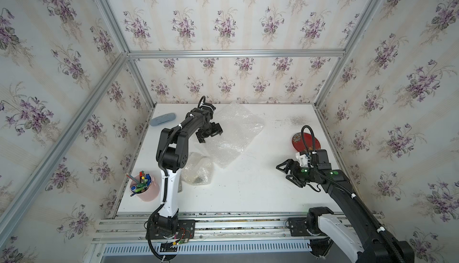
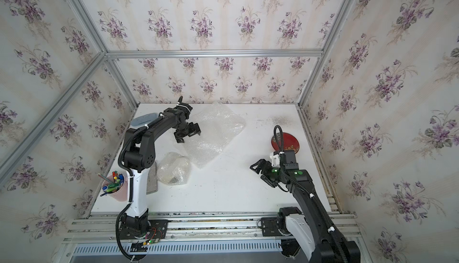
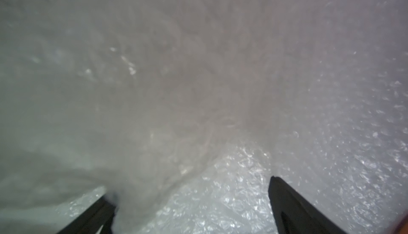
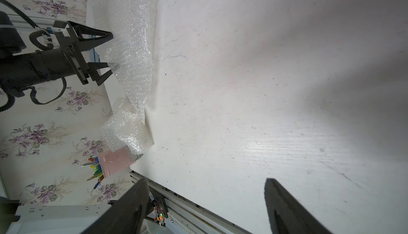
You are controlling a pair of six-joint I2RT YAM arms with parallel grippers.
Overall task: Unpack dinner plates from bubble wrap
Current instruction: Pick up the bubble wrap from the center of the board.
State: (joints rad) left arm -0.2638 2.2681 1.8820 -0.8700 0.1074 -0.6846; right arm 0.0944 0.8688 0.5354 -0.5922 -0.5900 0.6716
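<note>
I will next move my left gripper over to the near side of the smaller bubble wrap bundle near the front, and I will close it there.
A large sheet of bubble wrap (image 1: 236,135) lies loosely puffed at the back middle of the white table (image 1: 248,187). My left gripper (image 1: 210,136) is open at the sheet's left edge. In the left wrist view bubble wrap (image 3: 220,199) fills the picture between the fingers (image 3: 291,206), and a fold hangs over the other finger. A smaller bubble wrap bundle (image 1: 198,168) sits nearer the front, with a dark mark showing through it. A dark red flowered dinner plate (image 1: 306,142) lies bare at the right. My right gripper (image 1: 283,172) hovers open and empty in front of it.
A pink cup of pens (image 1: 145,187) stands at the front left, beside the left arm's base. A pale blue oval object (image 1: 162,120) lies at the back left. A grey flat item (image 2: 152,179) sits under the left arm. Papered walls with metal frame posts enclose three sides.
</note>
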